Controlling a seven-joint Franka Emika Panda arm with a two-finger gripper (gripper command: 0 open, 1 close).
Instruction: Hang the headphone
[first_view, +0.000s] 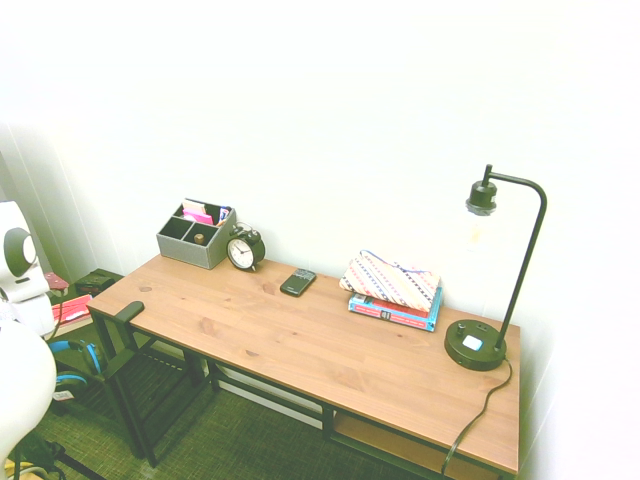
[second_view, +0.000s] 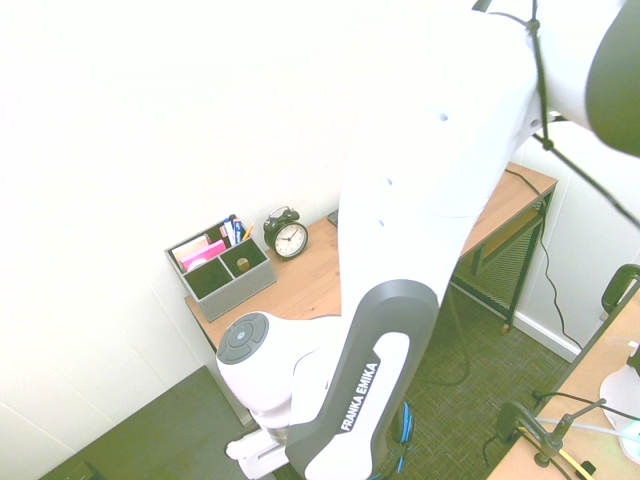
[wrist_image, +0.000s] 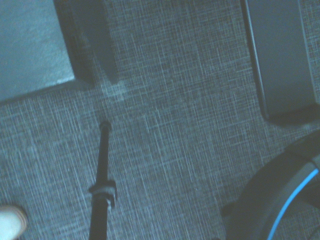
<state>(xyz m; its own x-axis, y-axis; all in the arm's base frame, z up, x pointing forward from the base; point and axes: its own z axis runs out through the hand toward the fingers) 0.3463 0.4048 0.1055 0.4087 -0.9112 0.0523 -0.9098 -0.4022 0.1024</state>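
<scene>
Next, my gripper releases the headphone on the lower arm of the black hook (first_view: 118, 380) that I see at the end of the desk.
The headphone (first_view: 80, 353) shows as a bright-blue and black cup low beside the desk's left end, close to my white arm. In the second exterior view only a blue strip of the headphone (second_view: 405, 428) peeks out under the arm. In the wrist view the headphone (wrist_image: 280, 210) appears as a dark curved band with a blue line over grey carpet. A black hook (first_view: 130, 310) sticks out from the desk's left end, above the headphone. My gripper is partly visible at the bottom of the second exterior view. It is shut, and I cannot tell whether it holds anything.
The wooden desk (first_view: 300, 345) carries a grey organizer (first_view: 195, 240), a black alarm clock (first_view: 243, 250), a phone (first_view: 297, 282), books (first_view: 395, 310) under a patterned cloth, and a black lamp (first_view: 478, 345). A thin black rod (wrist_image: 102, 170) lies across the carpet.
</scene>
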